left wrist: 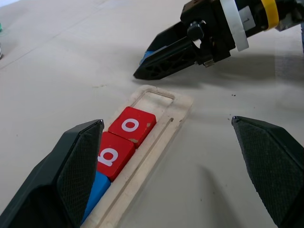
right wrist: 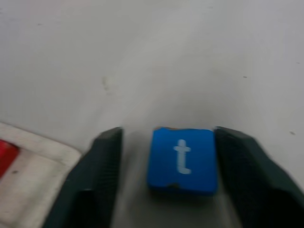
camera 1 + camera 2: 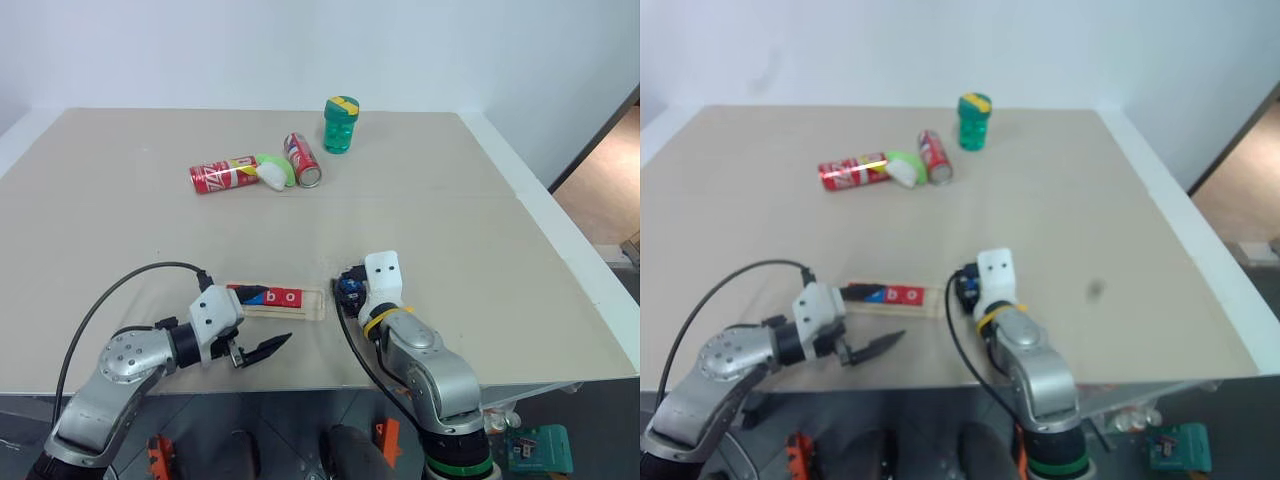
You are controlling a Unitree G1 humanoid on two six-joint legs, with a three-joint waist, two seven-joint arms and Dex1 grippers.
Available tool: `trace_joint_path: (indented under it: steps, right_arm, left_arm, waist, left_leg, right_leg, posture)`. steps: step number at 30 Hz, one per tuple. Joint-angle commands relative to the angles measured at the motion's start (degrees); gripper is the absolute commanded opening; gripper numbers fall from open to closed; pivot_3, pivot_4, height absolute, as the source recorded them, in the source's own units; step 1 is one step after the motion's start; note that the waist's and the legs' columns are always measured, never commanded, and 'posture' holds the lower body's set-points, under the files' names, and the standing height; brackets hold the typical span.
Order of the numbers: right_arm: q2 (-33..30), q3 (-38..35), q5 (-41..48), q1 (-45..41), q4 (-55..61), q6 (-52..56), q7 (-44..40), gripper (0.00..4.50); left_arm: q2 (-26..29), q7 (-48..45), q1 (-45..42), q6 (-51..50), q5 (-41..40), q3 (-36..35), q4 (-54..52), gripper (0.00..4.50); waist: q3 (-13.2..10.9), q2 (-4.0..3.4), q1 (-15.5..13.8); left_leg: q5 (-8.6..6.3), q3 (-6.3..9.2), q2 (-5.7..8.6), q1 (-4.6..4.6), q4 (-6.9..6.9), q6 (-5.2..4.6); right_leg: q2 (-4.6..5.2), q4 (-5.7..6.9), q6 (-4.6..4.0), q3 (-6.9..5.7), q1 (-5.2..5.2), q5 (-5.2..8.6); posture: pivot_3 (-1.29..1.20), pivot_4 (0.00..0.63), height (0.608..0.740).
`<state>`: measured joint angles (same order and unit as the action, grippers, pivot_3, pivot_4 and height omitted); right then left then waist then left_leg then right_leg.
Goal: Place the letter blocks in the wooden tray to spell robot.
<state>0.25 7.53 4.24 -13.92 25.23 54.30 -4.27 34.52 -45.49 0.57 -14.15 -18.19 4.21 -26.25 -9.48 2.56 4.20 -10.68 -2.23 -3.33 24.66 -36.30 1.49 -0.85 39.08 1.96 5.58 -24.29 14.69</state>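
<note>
I need to turn my right gripper and take the block's other sides point(image 2: 183, 191), because a finger is at the side of the blue "t" block that must meet the red "o".
The wooden tray point(image 3: 312, 308) lies near the table's front edge. In it sit a blue letter block point(image 1: 97, 185), a red "b" point(image 1: 111, 154) and a red "o" point(image 1: 132, 126), and its right end slot is bare. Another red tile point(image 3: 238, 292) shows at its left end, partly hidden by my left wrist. My left gripper point(image 3: 270, 347) hovers open just in front of the tray. My right gripper point(image 2: 168, 132) is open at the tray's right end. The blue "t" block point(image 2: 183, 159) lies between its fingers point(image 2: 104, 175) with a gap only on the left side.
Two red soda cans point(image 3: 222, 176) point(image 3: 302, 159) lie on their sides at the back, with a green and white object point(image 3: 272, 172) between them. A green cup point(image 3: 340, 124) stands behind them. A black cable point(image 3: 110, 295) arcs over my left arm.
</note>
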Motion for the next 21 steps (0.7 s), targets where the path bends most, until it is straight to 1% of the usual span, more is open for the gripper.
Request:
trace_joint_path:
  steps: [1, 3, 5, 6, 8, 10, 12, 14, 17, 21]
  right_arm:
    - [-3.77, -5.09, 3.56, -5.32, 6.08, 2.96, -3.99, 4.49]
    - [-11.76, -8.76, 7.74, -9.95, 3.25, 3.11, -12.41, 4.49]
    - [-19.34, -10.46, 12.3, -13.49, -1.9, 0.73, -22.43, 4.49]
    - [-23.77, -9.68, 12.83, -14.85, -6.35, -3.47, -28.45, 4.49]
    - [-33.22, -4.8, 12.43, -17.18, -17.0, -15.99, -46.67, 4.49]
    - [-37.52, -0.62, 11.99, -19.62, -27.34, -26.62, -60.68, 4.49]
    - [-38.2, 2.63, 10.3, -22.36, -36.54, -36.85, -69.2, 4.49]
    - [-37.26, 4.89, 8.01, -25.34, -44.83, -45.62, -74.03, 4.49]
    - [-34.5, 6.65, 5.24, -29.62, -55.63, -56.12, -76.8, 4.49]
    - [-30.04, 7.15, 3.77, -32.71, -62.9, -59.36, -76.12, 4.49]
  left_arm:
    - [-0.22, 0.35, -0.22, 0.92, 0.27, 0.13, -2.69, 4.5]
    - [-0.48, 0.38, -0.77, 1.32, 0.55, 0.32, -2.22, 4.5]
    - [-0.62, 0.22, -1.18, 1.88, 0.69, 0.35, -1.77, 4.5]
    - [-0.8, 0.11, -1.43, 2.17, 0.58, 0.38, -1.5, 4.5]
    - [-1.23, -0.65, -1.77, 3.01, -0.22, 0.43, -1.07, 4.5]
    - [-1.69, -1.4, -1.75, 2.95, -1.57, 0.48, -1.53, 4.5]
    - [-2.06, -1.64, -1.7, 2.34, -2.42, 0.51, -2.2, 4.5]
    - [-2.01, -1.78, -1.61, 1.92, -2.56, 0.63, -2.77, 4.5]
    - [-1.9, -1.17, -1.31, 1.63, -2.5, 0.49, -3.5, 4.5]
    - [-1.6, 0.04, 0.3, 1.47, -1.72, -0.07, -4.45, 4.5]
  waist:
    - [-0.01, -0.01, -0.01]
    - [-0.02, -0.02, -0.04]
    - [-0.04, -0.04, -0.09]
    - [-0.03, -0.02, -0.07]
    - [-0.06, -0.04, -0.04]
    - [-0.1, -0.06, -0.03]
    - [-0.11, -0.06, 0.15]
    - [-0.13, -0.09, 0.37]
    - [-0.2, -0.16, 0.36]
    - [-0.21, -0.18, 0.33]
  left_leg:
    - [0.0, -0.01, 0.01, 0.0, 0.0, 0.0]
    - [0.0, -0.02, 0.02, 0.02, -0.02, 0.0]
    - [0.01, -0.08, 0.13, 0.03, -0.05, -0.02]
    - [0.01, -0.11, 0.27, 0.02, -0.05, -0.02]
    - [-0.01, -0.11, 0.28, -0.01, -0.03, -0.05]
    - [-0.02, -0.12, 0.28, -0.05, 0.02, -0.1]
    - [-0.13, -0.13, 0.25, -0.13, 0.03, -0.28]
    - [-0.21, -0.15, 0.12, -0.17, 0.04, -0.4]
    - [-0.21, -0.02, -0.01, -0.17, 0.07, -0.4]
    - [-0.2, -0.02, -0.02, -0.18, 0.04, -0.39]
  right_leg:
    - [0.02, 0.0, 0.0, 0.01, -0.01, 0.0]
    - [0.1, -0.01, 0.06, 0.01, 0.01, 0.01]
    - [0.19, -0.07, 0.08, 0.05, 0.05, 0.04]
    - [0.22, -0.13, 0.07, 0.06, 0.09, 0.06]
    - [0.21, -0.15, 0.07, 0.05, 0.12, 0.08]
    - [0.19, -0.17, 0.06, 0.05, 0.15, 0.11]
    - [0.13, -0.16, 0.16, 0.04, 0.21, 0.08]
    - [-0.02, -0.13, 0.09, 0.09, 0.19, 0.09]
    - [-0.2, -0.05, 0.03, 0.09, 0.18, 0.08]
    - [-0.19, -0.03, 0.01, 0.1, 0.19, 0.07]
  posture:
    - [0.0, 0.15, 0.74]
    - [0.0, 0.15, 0.74]
    - [0.0, 0.15, 0.74]
    - [0.0, 0.15, 0.74]
    - [0.0, 0.15, 0.74]
    - [0.0, 0.15, 0.74]
    - [0.0, 0.15, 0.74]
    - [0.0, 0.15, 0.74]
    - [0.0, 0.15, 0.74]
    - [0.0, 0.15, 0.74]
